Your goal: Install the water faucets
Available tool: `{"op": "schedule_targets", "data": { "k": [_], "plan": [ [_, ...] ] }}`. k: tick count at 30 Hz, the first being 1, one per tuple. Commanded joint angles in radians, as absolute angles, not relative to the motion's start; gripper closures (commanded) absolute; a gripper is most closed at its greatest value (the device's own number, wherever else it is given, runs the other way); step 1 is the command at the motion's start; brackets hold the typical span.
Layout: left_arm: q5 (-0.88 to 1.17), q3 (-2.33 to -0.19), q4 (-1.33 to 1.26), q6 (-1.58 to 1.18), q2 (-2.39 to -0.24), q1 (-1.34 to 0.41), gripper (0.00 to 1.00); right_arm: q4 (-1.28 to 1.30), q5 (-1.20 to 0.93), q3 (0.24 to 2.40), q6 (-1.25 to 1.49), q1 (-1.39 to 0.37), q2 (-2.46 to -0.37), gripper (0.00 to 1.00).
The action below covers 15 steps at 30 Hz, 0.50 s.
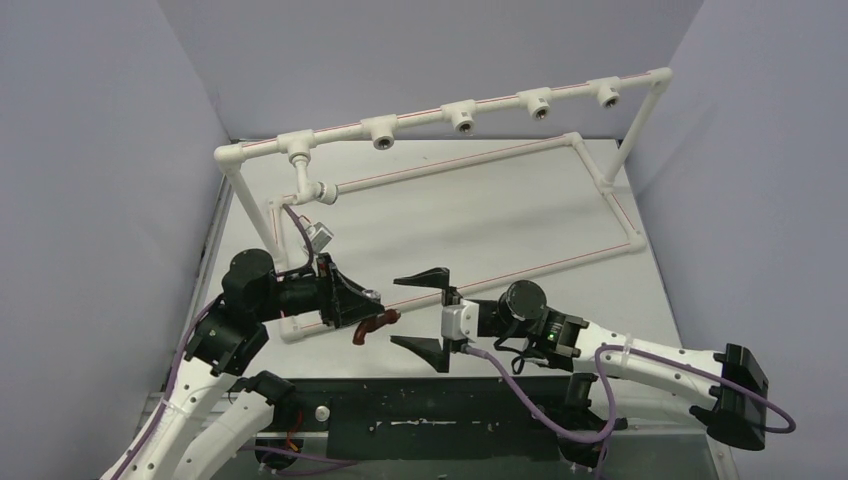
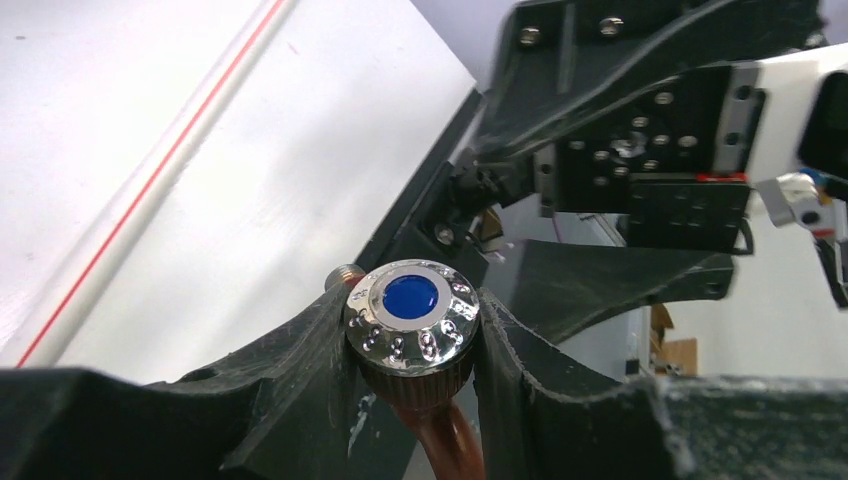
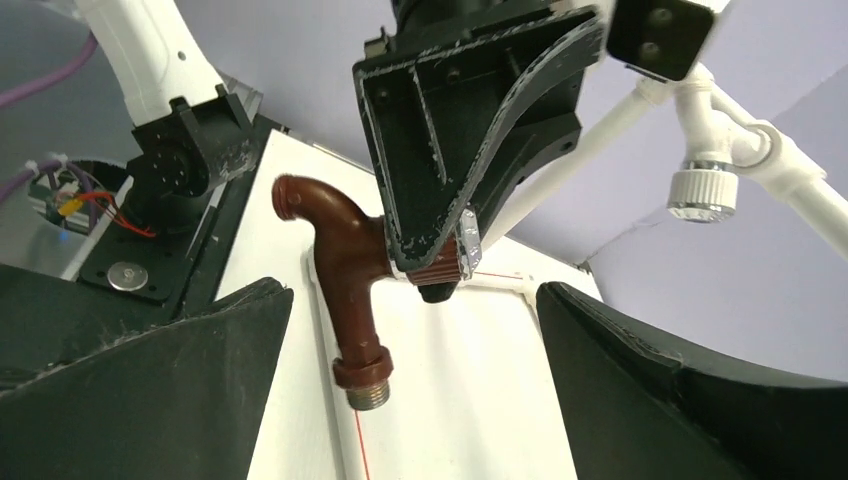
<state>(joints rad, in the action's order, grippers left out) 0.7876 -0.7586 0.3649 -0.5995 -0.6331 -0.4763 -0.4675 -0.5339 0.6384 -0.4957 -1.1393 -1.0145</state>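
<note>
Next, my right gripper closes on the brown faucet's curved spout point(image 1: 362, 329) point(image 3: 322, 205) and leaves the faucet's threaded end free for a tee socket.
My left gripper point(image 1: 366, 312) is shut on the knob end of the dark reddish-brown faucet point(image 1: 376, 323) and holds it above the table's near edge. In the left wrist view the fingers clamp its silvery, blue-centred knob cap point(image 2: 412, 318). In the right wrist view the brown faucet point(image 3: 345, 265) hangs from the left gripper point(image 3: 470, 130), threaded end point(image 3: 368, 392) down. My right gripper point(image 1: 424, 313) is wide open and empty, its jaws facing the faucet from the right, apart from it. The white faucet point(image 1: 312, 188) sits on the frame's left-most tee; its knob point(image 3: 705, 190) shows in the right wrist view.
The white pipe frame point(image 1: 500, 100) spans the back, with several open tee sockets point(image 1: 383, 133) facing forward. Its base loop point(image 1: 560, 262) with a red line lies on the white table. A black strip point(image 1: 430, 410) runs along the near edge. Purple walls enclose the sides.
</note>
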Motion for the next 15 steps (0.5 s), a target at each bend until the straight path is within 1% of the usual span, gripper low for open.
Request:
{"op": "schedule_targets", "data": {
  "k": [1,5,9,12,15],
  "plan": [
    [0.631,-0.818,0.386,-0.544,-0.614,-0.479,1.00,-0.429,-0.491,0.641,-0.358,-1.123,-0.940,0.00],
    [0.512,-0.811,0.424,-0.527,-0.607,-0.480,1.00,-0.345,-0.474,0.656,-0.254,-1.115,-0.922,0.00],
    [0.367,-0.806,0.465,-0.523,-0.581,-0.480,1.00,-0.382,-0.495,0.618,-0.136,-1.112,-0.925,0.00],
    [0.246,-0.818,0.516,-0.527,-0.555,-0.480,1.00,-0.354,-0.416,0.643,-0.026,-1.109,-0.977,0.00],
    [0.158,-0.832,0.550,-0.535,-0.542,-0.480,1.00,-0.269,-0.437,0.720,0.025,-1.109,-1.072,0.00]
  ]
}}
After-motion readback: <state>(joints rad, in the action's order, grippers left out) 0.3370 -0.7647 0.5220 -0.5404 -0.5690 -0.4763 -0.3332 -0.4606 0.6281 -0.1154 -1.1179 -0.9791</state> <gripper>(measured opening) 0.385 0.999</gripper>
